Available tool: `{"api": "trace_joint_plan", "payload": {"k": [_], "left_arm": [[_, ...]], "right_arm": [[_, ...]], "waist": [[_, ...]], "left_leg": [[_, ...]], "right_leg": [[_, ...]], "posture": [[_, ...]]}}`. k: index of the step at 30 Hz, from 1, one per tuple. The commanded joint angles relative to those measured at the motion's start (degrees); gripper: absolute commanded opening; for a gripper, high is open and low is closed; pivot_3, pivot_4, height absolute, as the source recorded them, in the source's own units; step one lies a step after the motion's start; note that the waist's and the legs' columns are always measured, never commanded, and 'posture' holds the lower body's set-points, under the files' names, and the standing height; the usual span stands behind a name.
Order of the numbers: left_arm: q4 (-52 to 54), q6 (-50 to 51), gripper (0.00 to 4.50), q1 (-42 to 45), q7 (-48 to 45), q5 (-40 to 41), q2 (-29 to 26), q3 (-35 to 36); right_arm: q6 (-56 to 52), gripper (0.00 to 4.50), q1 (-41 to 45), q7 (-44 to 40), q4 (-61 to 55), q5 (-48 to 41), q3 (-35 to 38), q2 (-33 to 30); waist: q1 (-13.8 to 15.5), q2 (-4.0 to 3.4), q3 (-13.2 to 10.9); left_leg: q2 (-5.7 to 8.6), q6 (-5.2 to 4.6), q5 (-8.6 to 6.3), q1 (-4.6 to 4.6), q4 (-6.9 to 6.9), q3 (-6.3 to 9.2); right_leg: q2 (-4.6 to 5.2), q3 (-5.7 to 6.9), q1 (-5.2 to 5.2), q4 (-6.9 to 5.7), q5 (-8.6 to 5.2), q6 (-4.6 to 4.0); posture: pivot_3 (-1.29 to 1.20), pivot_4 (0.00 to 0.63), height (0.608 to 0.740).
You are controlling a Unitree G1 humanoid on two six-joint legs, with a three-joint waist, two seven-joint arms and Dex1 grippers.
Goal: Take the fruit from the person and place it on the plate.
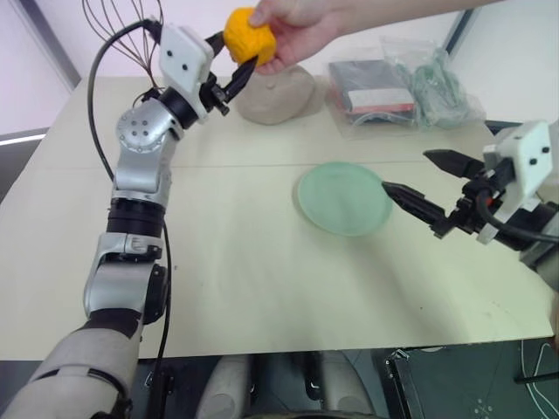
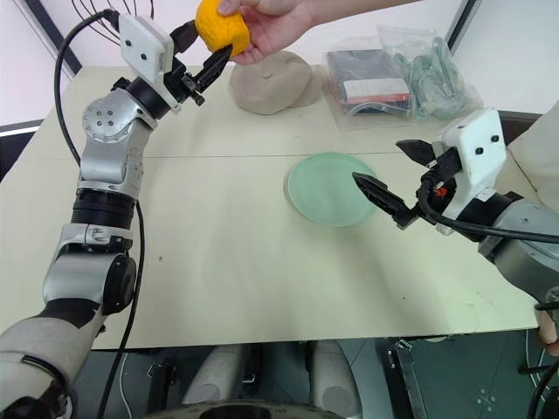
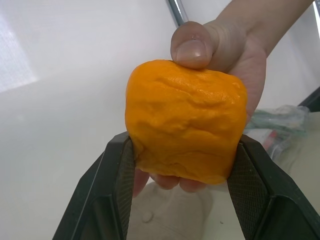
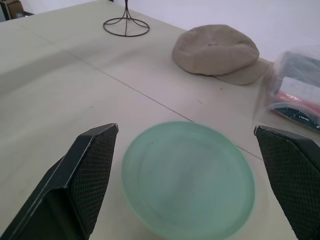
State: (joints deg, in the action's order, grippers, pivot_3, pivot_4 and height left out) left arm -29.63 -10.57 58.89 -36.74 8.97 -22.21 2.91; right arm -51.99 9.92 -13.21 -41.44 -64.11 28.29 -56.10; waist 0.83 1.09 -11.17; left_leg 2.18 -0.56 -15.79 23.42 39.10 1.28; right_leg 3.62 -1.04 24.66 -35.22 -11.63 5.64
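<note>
Next, I release the fruit from my left gripper on the pale green plate's half (image 1: 327, 205) away from my right gripper.
A person's hand (image 1: 297, 26) holds the orange-yellow fruit (image 1: 247, 37) up in the air above the table's far side. My left gripper (image 1: 238, 51) is raised to it. In the left wrist view the two black fingers (image 3: 120, 170) press the sides of the fruit (image 3: 185, 120), with the person's thumb still on top of it. The pale green plate (image 1: 343, 198) lies bare at the middle right of the table. Just right of the plate, above the table, my right gripper (image 1: 407, 171) stands open and holds nothing; the plate (image 4: 190, 175) lies beyond its fingers.
A beige cap (image 1: 279, 92) lies on the table under the raised fruit. Clear plastic bags (image 1: 393, 87) with packets sit at the far right. A wire stand (image 4: 126, 25) is at the far left edge of the cream table (image 1: 244, 262).
</note>
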Motion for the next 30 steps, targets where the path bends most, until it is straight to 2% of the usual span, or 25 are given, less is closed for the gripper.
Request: {"api": "trace_joint_plan", "payload": {"k": [1,4,9,13,19,24,30], "left_arm": [[2.3,0.5,2.05,1.5,-2.0,1.2,-0.1,0.0],[4.9,7.1,2.05,0.8,-8.1,5.5,-0.3,-0.2],[5.5,16.9,2.05,2.3,-12.4,10.5,0.0,1.0],[-4.7,31.8,2.05,11.4,-14.8,15.3,2.0,2.4],[-16.5,37.1,2.05,18.9,-20.2,11.2,6.7,-2.6],[-20.3,36.2,2.05,18.5,-24.7,6.8,10.0,-7.6],[-26.8,40.0,2.05,19.0,-22.6,3.8,12.8,-8.4]], "right_arm": [[0.9,4.5,0.4,0.5,-1.5,-0.6,2.1,-0.3],[0.9,4.5,0.5,0.6,-1.5,-0.7,1.9,-0.3],[1.1,4.5,0.7,0.8,-1.4,-0.6,1.4,-0.1],[1.4,4.5,1.1,0.5,-0.9,0.1,0.4,0.1],[1.6,4.5,1.0,0.6,-0.9,0.5,0.1,0.6],[1.2,4.5,-0.5,2.1,-2.6,-0.3,1.0,1.5],[1.0,4.5,-2.5,4.2,-4.1,-1.7,2.3,1.9]], "waist": [[0.0,0.0,0.0],[-0.1,0.0,0.0],[-0.1,0.0,0.0],[0.1,0.03,0.0],[-0.1,0.02,0.0],[-0.2,0.02,0.0],[-0.1,0.02,0.0]], "left_leg": [[0.0,0.0,0.0,0.0,0.0,0.0],[0.0,0.0,0.0,0.0,0.0,0.0],[0.0,0.0,0.0,-0.01,0.0,0.0],[0.02,-0.01,0.0,0.03,0.05,0.04],[0.09,-0.14,-0.08,0.03,0.07,0.01],[0.08,-0.15,-0.08,0.02,0.05,0.01],[0.05,-0.15,-0.08,0.03,0.03,0.02]], "right_leg": [[0.0,0.0,0.0,0.0,0.0,0.0],[-0.01,0.0,0.0,0.0,0.0,0.0],[-0.05,0.0,0.0,-0.01,0.0,0.0],[-0.14,0.09,0.0,-0.02,0.0,0.0],[-0.12,0.1,-0.05,0.01,-0.02,0.05],[-0.13,0.07,-0.02,-0.01,-0.02,0.05],[-0.1,0.04,0.0,-0.01,-0.02,0.04]], "posture": [[0.0,0.15,0.74],[0.0,0.15,0.74],[0.0,0.15,0.74],[0.0,0.15,0.74],[0.0,0.15,0.74],[0.0,0.15,0.74],[0.0,0.15,0.74]]}}
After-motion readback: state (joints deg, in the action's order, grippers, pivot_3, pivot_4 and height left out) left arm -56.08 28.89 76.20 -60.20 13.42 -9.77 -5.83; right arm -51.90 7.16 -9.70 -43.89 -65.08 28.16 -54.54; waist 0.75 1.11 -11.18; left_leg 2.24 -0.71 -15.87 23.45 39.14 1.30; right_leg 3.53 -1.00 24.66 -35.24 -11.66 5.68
